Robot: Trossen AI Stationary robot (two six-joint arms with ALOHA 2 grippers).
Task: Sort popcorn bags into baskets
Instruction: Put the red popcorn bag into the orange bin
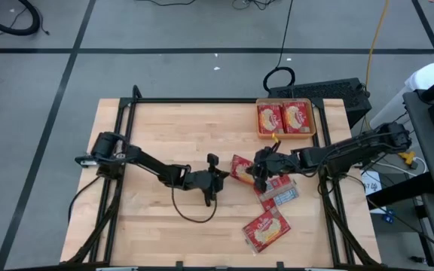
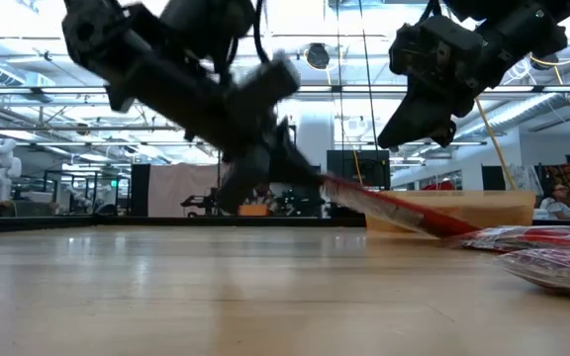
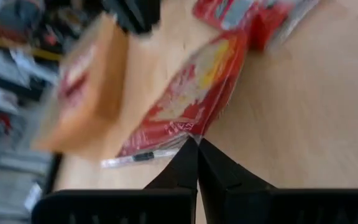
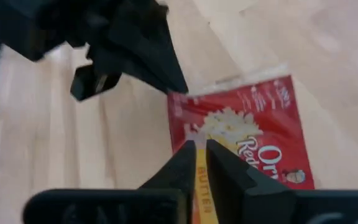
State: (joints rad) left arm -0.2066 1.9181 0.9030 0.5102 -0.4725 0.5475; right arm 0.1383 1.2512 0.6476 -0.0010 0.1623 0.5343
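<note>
The red popcorn bag, now held up by one end at mid-table with its picture side up, will pass from my left gripper, which will let go of it in my right gripper's fingers (image 1: pixel 233 159) above the middle of the table.
A red popcorn bag (image 1: pixel 240 166) lies picture side up at mid-table between my two grippers. My left gripper (image 1: pixel 227 175) reaches in from the table's left and is shut on the bag's near-left edge. My right gripper (image 1: pixel 261 172) comes from the table's right and hovers over the bag's other end. Its fingers (image 4: pixel 185 163) stand a narrow gap apart, with the bag's yellow print showing between them. The orange basket (image 1: pixel 259 119) at the far right holds two bags (image 1: pixel 283 117) lying flat. My left gripper pinches the bag's sealed edge (image 3: pixel 166 148) between its two shut fingers, slanting down from the table's left. The held end is raised and the bag tilts down to its other end (image 2: pixel 441 225), which rests low by the other bags. Whether my right gripper touches the bag, I cannot tell.
Two more red bags lie on the table nearer the front right, one label side up (image 1: pixel 281 193) and one picture side up (image 1: pixel 266 229). A dark cable loop (image 1: pixel 194 211) hangs under my left arm. Bare wood stretches across the table's left half.
</note>
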